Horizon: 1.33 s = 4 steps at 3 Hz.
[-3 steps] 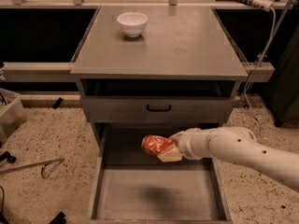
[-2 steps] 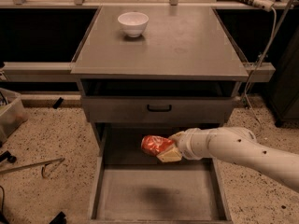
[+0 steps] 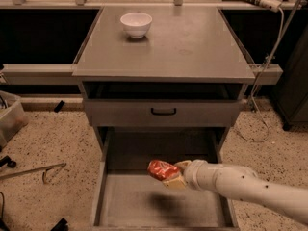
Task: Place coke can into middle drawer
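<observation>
I need to let go of the coke can with my gripper, leaving it on the grey bottom near the centre of the open middle drawer (image 3: 160,186).
The coke can (image 3: 162,169), red and dented, lies sideways in my gripper (image 3: 172,173), which is shut on it. The white arm reaches in from the lower right. The can hangs above the floor of the middle drawer (image 3: 139,201), a pulled-out grey tray, and casts a shadow on it. The can is over the drawer's middle, slightly toward the back.
A white bowl (image 3: 136,24) stands on the cabinet top (image 3: 192,47) at the back left. The closed drawer front with a black handle (image 3: 163,112) is above the open drawer. A power strip and cable hang at the right. Tools lie on the speckled floor at left.
The gripper with the can has sunk slightly toward the drawer floor and shifted a little forward. Nothing else has moved.
</observation>
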### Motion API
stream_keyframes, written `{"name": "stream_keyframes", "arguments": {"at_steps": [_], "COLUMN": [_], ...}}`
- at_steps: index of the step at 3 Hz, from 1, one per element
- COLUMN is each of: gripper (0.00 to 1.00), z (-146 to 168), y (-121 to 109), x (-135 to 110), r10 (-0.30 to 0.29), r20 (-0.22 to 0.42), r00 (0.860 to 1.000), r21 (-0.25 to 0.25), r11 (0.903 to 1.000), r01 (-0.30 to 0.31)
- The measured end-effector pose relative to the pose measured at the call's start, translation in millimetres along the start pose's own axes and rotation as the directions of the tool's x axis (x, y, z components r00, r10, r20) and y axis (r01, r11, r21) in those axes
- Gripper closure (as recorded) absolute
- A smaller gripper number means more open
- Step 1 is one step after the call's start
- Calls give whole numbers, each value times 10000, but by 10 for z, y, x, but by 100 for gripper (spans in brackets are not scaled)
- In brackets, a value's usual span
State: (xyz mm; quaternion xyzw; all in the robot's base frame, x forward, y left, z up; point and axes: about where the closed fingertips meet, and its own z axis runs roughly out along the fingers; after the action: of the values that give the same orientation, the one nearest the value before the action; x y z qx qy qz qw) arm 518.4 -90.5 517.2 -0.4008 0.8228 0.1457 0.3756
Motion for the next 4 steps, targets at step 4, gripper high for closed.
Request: {"name": "stream_keyframes", "arguments": {"at_steps": [4], "gripper": [100], "z": [1043], "y": [282], "x": [1028], "r10": [1683], "r20": [280], "r00": [9853], "r21": [-961], "r11": [9816], "r01": [-1649]}}
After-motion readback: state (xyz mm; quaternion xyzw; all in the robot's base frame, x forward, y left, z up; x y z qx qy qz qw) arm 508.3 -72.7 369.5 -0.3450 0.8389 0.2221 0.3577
